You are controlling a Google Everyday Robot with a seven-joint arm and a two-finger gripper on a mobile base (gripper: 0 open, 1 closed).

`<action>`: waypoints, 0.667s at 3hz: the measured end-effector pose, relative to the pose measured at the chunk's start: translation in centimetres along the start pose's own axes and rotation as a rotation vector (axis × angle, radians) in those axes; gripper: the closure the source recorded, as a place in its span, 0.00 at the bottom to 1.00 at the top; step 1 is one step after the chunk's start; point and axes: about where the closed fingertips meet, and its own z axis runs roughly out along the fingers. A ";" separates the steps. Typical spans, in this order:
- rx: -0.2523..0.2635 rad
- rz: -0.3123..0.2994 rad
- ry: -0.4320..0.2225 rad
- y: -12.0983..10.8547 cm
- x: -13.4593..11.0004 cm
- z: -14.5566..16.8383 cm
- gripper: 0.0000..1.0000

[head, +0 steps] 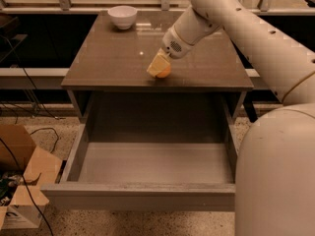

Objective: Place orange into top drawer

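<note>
Next, I release the orange from my gripper near the middle of the top drawer's bare grey bottom (173, 159).
The orange (165, 72) shows as a small orange round shape low over the front part of the brown cabinet top (113, 58), mostly covered by my gripper's pale yellow fingers (156, 65). My gripper (159, 68) is closed around the orange, at the end of the white arm that reaches in from the upper right. I cannot tell whether the orange touches the top. Below it, the top drawer (147, 162) is pulled fully open, with a bare grey bottom and a plain front panel (138, 196).
A white bowl (122, 16) stands at the back left of the cabinet top. My white body (278, 181) fills the lower right, next to the drawer. A cardboard box (22, 181) and cables lie on the floor at left.
</note>
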 end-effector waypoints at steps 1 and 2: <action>-0.002 0.030 -0.063 2.0 1.2 -2.0 1.00; -0.017 0.051 -0.115 5.9 3.3 -4.1 1.00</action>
